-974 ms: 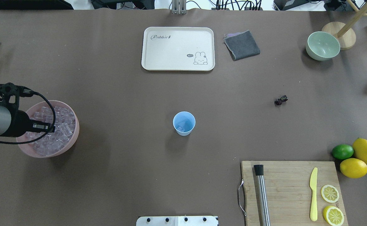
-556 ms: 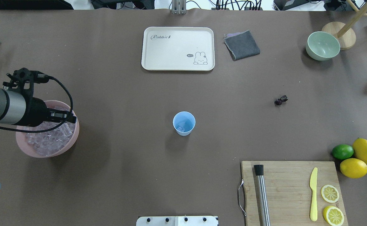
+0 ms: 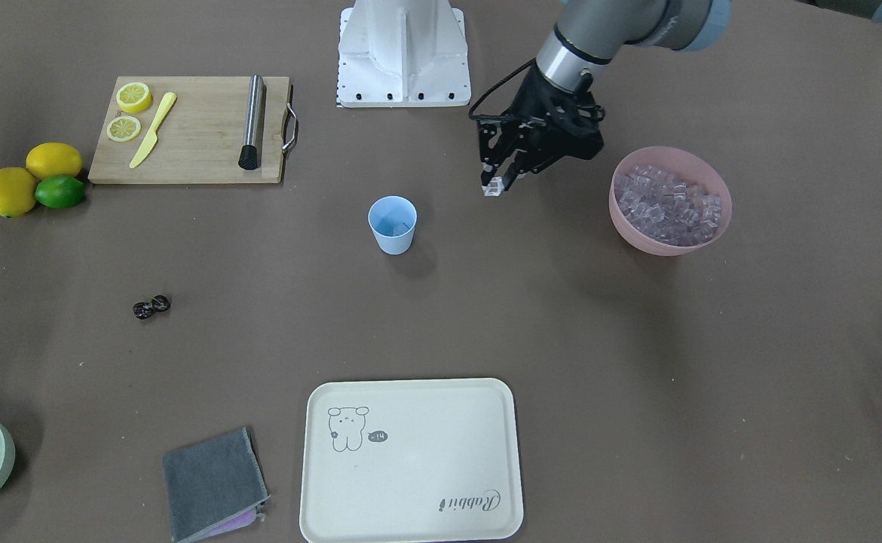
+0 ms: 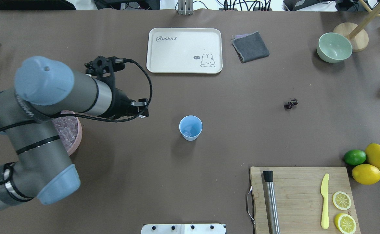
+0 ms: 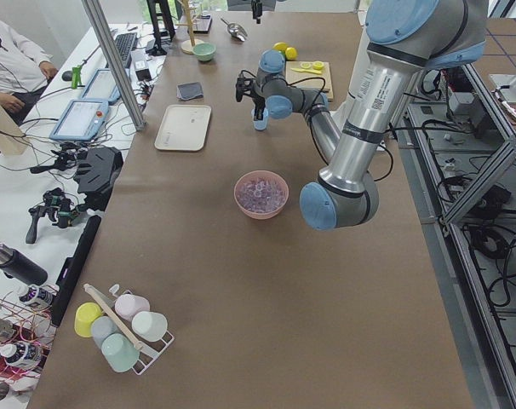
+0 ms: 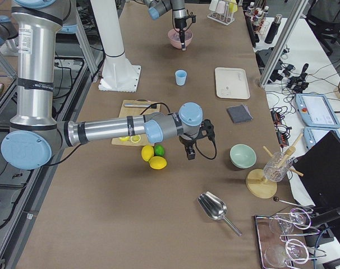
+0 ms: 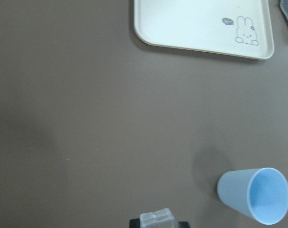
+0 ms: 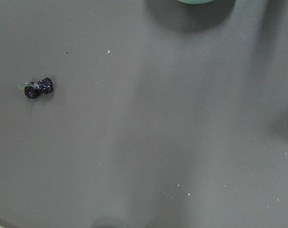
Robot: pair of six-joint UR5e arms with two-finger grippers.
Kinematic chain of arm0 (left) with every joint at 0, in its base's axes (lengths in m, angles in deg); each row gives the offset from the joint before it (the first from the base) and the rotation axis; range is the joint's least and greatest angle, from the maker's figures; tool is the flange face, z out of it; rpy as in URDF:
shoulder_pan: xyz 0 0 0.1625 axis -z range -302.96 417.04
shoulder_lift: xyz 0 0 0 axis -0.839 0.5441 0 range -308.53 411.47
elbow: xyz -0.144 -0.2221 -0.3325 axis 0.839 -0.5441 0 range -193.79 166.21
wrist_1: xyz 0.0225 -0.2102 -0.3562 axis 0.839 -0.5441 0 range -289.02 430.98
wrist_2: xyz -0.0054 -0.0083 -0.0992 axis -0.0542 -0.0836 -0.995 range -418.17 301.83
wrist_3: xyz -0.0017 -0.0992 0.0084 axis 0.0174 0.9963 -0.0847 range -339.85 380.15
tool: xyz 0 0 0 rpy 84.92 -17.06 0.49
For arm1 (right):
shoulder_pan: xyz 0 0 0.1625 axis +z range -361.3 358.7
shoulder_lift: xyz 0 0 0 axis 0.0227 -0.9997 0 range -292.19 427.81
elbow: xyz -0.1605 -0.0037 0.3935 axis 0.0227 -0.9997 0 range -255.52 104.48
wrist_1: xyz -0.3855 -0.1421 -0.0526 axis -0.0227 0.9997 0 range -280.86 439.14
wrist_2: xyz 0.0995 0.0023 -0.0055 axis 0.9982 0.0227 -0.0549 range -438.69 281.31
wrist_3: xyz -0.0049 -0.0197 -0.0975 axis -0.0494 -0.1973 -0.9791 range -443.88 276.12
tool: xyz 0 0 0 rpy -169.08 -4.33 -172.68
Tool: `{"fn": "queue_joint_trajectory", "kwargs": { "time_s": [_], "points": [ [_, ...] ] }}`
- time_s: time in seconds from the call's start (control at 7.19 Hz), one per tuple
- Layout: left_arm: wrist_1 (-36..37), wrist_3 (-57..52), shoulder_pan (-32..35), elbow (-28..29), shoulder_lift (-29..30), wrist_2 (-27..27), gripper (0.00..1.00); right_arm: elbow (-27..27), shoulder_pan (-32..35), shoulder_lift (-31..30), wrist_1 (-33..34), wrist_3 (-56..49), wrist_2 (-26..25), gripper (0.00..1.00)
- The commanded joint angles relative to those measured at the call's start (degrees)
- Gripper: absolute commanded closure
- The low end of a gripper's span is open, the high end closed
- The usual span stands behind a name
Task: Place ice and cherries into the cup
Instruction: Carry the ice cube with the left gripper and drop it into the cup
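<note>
Next, I let go of the clear ice cube with my left gripper inside the light-blue cup [image 3: 397, 225] [image 7: 268, 196], so it joins the ice cube in there.
The light-blue cup [image 4: 190, 127] stands upright mid-table with one ice cube [image 4: 186, 132] inside; it also shows in the front view [image 3: 393, 224]. My left gripper [image 3: 495, 185] is shut on a clear ice cube [image 3: 492, 188], in the air between the pink bowl [image 3: 622, 219] of ice [image 3: 667, 202] and the cup. The left wrist view shows that cube [image 7: 157, 220] at its bottom edge, the cup [image 7: 255, 194] to the right. The cherries [image 4: 290, 104] lie on the table far right, and also show in the right wrist view [image 8: 38, 88]. My right gripper [image 6: 189, 152] shows only in the exterior left and right views; I cannot tell its state.
A cream tray [image 4: 183, 50], grey cloth [image 4: 250, 46] and pale green bowl [image 4: 334, 47] sit at the far side. A cutting board [image 4: 302, 198] with knife, metal rod and lemon slices is near right, beside lemons and a lime [image 4: 355, 157].
My left arm has risen from the pink bowl and swung right toward the cup, carrying an ice cube. The cup and cherries have not moved.
</note>
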Motion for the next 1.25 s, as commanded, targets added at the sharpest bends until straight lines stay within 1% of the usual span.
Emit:
{"fn": "queue_joint_trajectory", "kwargs": {
  "time_s": [0.0, 0.14, 0.28, 0.42, 0.83, 1.11],
  "points": [
    [0.4, 2.4, -4.0, 7.8, 7.8, 2.5, 1.0, 0.3, 0.1, -0.2, 0.0, 0.0, 0.1, 0.01],
    [0.2, 4.1, -5.8, 10.5, 10.0, 3.0, 1.0, 1.0, 0.1, -0.4, 0.0, 0.0, 0.1, 0.01],
    [0.2, 4.1, -7.6, 11.8, 11.3, 5.4, 1.0, 1.1, 0.1, -0.9, 0.0, -0.1, 0.0, 0.01],
    [0.2, 4.3, -8.8, 11.8, 11.6, 7.2, 1.0, 1.0, 0.1, -1.2, 0.0, -0.1, -0.1, 0.01],
    [0.1, 4.0, -8.6, 12.8, 12.4, 7.7, 1.0, 1.9, 0.5, -2.9, 0.0, -0.3, -0.1, 0.01],
    [0.1, 2.6, -7.4, 13.3, 12.4, 7.7, 1.0, 2.0, 0.6, -2.9, 0.0, -0.3, -0.1, 0.01]
  ]
}}
